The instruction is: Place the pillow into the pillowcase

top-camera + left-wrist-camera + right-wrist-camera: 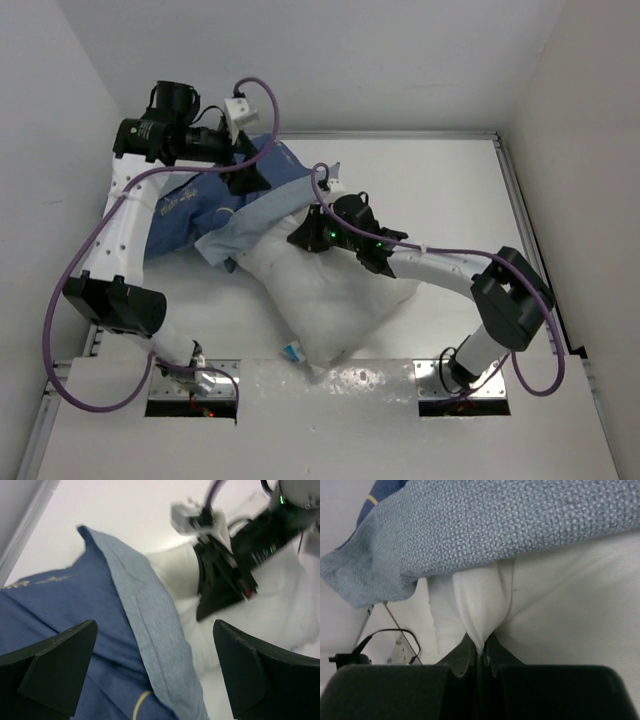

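Observation:
I should next use my left gripper to grab the far half of the pillowcase's grey-blue hem (292, 192) (127, 592), close to where my right gripper pinches the pillow.
The white pillow (325, 295) lies slanted across the middle of the table, its far end under the open mouth of the blue pillowcase (195, 205). My right gripper (308, 232) is shut on a pinched fold of the pillow (481, 630), right under the pillowcase's grey-blue hem (495, 525). My left gripper (250, 168) hovers open above the pillowcase's far edge. In the left wrist view its fingers (55, 665) straddle the lighter hem strip (150, 615) without touching it, with the pillow (175, 575) and the right gripper (220, 580) beyond.
White walls enclose the table on the left, back and right. A metal rail (520, 210) runs along the right edge. Purple cables (70, 270) loop off both arms. A small tag (293, 350) sits at the pillow's near corner.

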